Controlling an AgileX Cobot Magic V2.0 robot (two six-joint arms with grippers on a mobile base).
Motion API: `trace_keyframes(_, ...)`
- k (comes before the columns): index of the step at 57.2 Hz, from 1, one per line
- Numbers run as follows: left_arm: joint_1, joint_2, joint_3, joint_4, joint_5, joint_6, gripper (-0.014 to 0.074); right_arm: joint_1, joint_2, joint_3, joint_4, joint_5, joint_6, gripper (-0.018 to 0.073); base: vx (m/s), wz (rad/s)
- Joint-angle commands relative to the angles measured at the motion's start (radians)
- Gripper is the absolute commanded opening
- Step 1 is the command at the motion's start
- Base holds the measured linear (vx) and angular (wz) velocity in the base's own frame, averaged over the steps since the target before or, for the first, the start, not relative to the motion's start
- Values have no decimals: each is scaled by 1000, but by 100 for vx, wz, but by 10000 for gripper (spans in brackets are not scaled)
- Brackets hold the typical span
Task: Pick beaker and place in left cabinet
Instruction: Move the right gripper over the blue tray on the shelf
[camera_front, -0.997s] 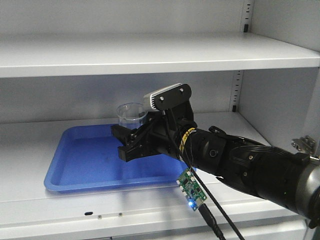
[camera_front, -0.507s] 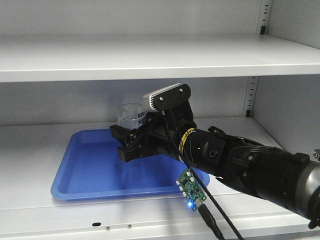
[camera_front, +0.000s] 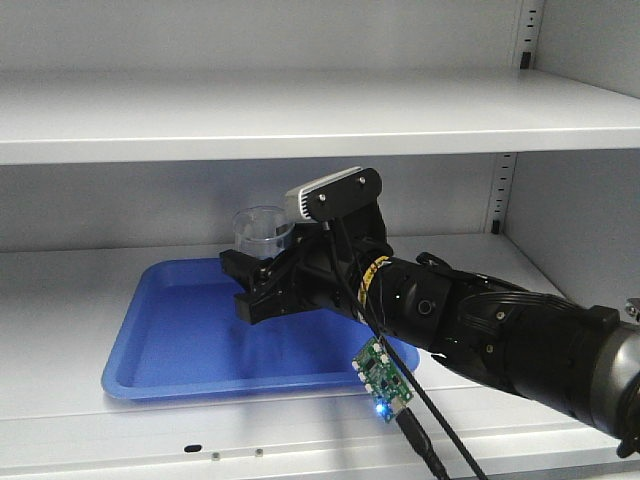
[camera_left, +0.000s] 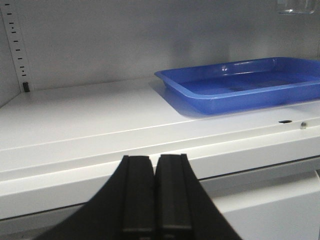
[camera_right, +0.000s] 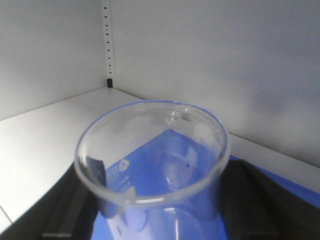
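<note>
I will use my right gripper to set the beaker down so that it stands upright on the middle of the blue tray (camera_front: 261, 345).
The beaker (camera_front: 263, 230), clear glass with a pour lip, hangs upright above the back of the blue tray (camera_front: 180, 385), with my right gripper (camera_front: 245, 283) shut on it. From the right wrist view, the beaker (camera_right: 150, 165) fills the frame between the two black fingers (camera_right: 65, 210), its rim uppermost. The tray lies on the left cabinet's grey middle shelf (camera_front: 60, 310). My left gripper (camera_left: 154, 162) is shut and empty, low in front of that shelf's front edge (camera_left: 75, 165). The blue tray (camera_left: 235, 97) is off to its right.
An upper shelf (camera_front: 300, 110) runs close above the right arm. A slotted upright (camera_front: 505, 190) and the cabinet's right wall (camera_front: 580, 200) bound the space on the right. A green circuit board (camera_front: 383, 378) on a cable dangles under the arm, near the shelf's front edge.
A second ago the cabinet and tray slid slightly to the right in the front view, while the right arm and beaker kept their place in the picture. Nothing has moved over the last half second.
</note>
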Motion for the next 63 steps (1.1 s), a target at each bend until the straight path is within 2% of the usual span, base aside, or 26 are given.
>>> trace_keyframes(1, -2, -19, 16, -7, -84, -3, 1, -3, -55, -32, 18, -46, 2, 145, 0, 0)
trace_keyframes(23, -2, -19, 16, -7, -84, -3, 1, -5, 49, -32, 33, -33, 0, 145, 0, 0)
trace_keyframes(39, -2, -19, 16, -7, -84, -3, 1, -5, 164, -94, 202, -26, -29, 145, 0, 0)
trace_keyframes(49, -2, -19, 16, -7, -84, -3, 1, -5, 231, -164, 201, -25, -29, 145, 0, 0)
trace_keyframes(63, -2, -19, 16, -7, -84, -3, 1, -5, 271, -169, 201, -19, -29, 156, 0, 0)
